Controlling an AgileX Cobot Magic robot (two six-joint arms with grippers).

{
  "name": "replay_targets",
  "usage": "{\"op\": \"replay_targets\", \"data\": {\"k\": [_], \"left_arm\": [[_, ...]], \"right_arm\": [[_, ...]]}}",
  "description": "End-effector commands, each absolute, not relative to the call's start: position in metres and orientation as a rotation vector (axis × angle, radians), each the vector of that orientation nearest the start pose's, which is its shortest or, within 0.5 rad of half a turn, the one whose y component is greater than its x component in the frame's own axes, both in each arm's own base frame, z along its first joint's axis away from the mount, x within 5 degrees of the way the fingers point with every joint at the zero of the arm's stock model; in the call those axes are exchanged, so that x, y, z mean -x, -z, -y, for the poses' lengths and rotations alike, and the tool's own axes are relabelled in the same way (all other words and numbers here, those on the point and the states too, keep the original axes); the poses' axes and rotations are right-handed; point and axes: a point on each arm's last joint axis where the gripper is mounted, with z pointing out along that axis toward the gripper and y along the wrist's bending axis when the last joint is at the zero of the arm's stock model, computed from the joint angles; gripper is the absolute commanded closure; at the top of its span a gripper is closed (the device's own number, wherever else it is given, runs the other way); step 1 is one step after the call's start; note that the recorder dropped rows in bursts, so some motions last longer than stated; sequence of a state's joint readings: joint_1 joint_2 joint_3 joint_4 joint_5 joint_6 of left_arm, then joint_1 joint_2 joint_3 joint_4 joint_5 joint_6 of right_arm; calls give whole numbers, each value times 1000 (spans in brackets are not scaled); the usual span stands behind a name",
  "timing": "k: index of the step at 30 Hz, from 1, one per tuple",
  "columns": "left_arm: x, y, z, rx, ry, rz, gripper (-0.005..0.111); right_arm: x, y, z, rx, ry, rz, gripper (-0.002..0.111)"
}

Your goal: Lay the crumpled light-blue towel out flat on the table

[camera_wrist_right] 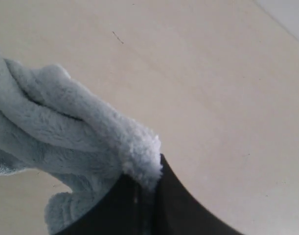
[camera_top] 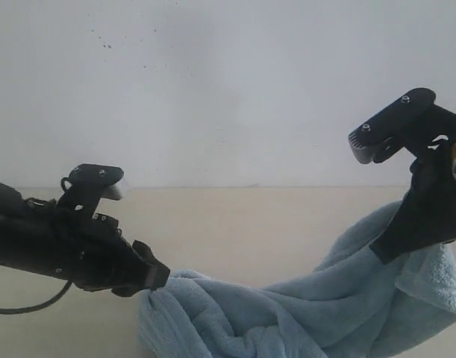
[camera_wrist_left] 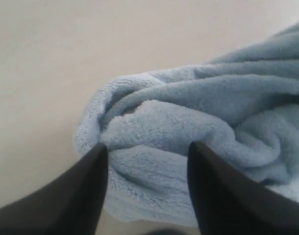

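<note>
Next, my left gripper turns and pinches the towel's near edge (camera_top: 186,339) before it pulls the towel out, as it straddles a thick bunched fold at the towel's end.
The light-blue towel (camera_top: 302,313) lies crumpled across the cream table (camera_top: 242,224), sagging from its raised right end down to a bunched left end. My right gripper (camera_top: 388,250) is shut on the towel's right edge and holds it above the table; in the right wrist view the fluffy fold (camera_wrist_right: 90,132) is pinched at my right gripper (camera_wrist_right: 147,178). My left gripper (camera_top: 157,277) is open at the towel's left end, its two dark fingers (camera_wrist_left: 80,191) straddling a thick fold (camera_wrist_left: 154,142) without closing on it. The white label is hidden.
A grey-white wall (camera_top: 228,82) with a few dark specks rises behind the table. Bare table surface (camera_wrist_left: 51,73) stretches beyond the towel's left end and between the two arms.
</note>
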State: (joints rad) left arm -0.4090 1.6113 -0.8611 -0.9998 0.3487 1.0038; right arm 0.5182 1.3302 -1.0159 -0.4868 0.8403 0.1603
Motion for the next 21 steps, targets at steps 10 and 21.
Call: {"op": "replay_targets", "data": {"k": [10, 21], "left_arm": [[-252, -200, 180, -1989, 147, -1686, 58], [-253, -175, 198, -1934, 401, -1691, 39]], "right_arm": [[-241, -277, -104, 767, 297, -2402, 108], [-242, -278, -105, 727, 264, -2404, 108]]}}
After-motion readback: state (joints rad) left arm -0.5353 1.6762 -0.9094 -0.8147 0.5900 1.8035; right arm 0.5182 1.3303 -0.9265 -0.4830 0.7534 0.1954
